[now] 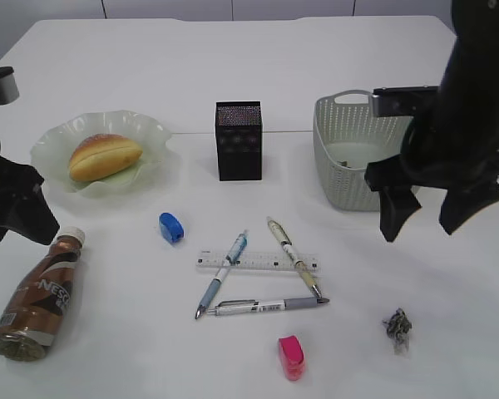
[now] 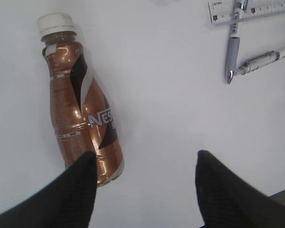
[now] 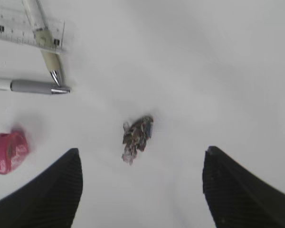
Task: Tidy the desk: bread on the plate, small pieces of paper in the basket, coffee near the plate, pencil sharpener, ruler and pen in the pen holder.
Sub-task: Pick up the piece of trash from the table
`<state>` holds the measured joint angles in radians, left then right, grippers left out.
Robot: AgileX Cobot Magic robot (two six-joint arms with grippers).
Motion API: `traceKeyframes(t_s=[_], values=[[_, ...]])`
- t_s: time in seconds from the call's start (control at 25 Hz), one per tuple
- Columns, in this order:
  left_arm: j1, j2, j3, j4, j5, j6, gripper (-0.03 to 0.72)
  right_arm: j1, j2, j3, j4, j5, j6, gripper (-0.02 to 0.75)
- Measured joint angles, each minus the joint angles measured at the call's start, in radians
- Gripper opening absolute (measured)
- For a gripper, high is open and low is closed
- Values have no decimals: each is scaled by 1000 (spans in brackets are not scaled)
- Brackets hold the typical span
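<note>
The robot's right gripper will next move down to the middle of the grey scrap (image 1: 397, 329) (image 3: 137, 136) of paper near the pink sharpener and close there.
The bread (image 1: 105, 156) lies on the pale green plate (image 1: 50, 141) at the back left. The coffee (image 1: 37, 295) (image 2: 80, 109) lies on its side at the front left. My left gripper (image 1: 21, 235) (image 2: 145, 159) hovers open over its base end, holding nothing. A grey scrap of paper (image 1: 397, 324) (image 3: 137, 135) lies at the front right. My right gripper (image 1: 418, 229) (image 3: 142, 150) hangs open and empty above it, in front of the basket (image 1: 349, 158). The ruler (image 1: 258, 262), three pens (image 1: 222, 273) and two pencil sharpeners, blue (image 1: 172, 228) and pink (image 1: 291, 357), lie before the pen holder (image 1: 239, 140).
One pen (image 1: 293, 253) crosses the ruler's right end, and a grey one (image 1: 270, 306) lies below it. The pink sharpener (image 3: 8, 152) sits left of the paper scrap. The desk (image 1: 449, 349) ends close to the front of the view.
</note>
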<state>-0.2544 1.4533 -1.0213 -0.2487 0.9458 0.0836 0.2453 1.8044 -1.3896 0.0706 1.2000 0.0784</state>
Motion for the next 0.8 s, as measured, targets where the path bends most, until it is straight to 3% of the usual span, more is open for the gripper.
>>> traceKeyframes(t_s=[0.32, 0.6, 0.8], values=[[0, 0, 0, 0, -7, 0, 478, 0, -157, 284, 19, -131, 33, 577], [0, 0, 1, -8, -8, 0, 478, 91, -159, 469, 27, -366, 290, 576], [0, 0, 1, -12, -13, 0, 478, 112, -141, 483, 3, -469, 490, 577]])
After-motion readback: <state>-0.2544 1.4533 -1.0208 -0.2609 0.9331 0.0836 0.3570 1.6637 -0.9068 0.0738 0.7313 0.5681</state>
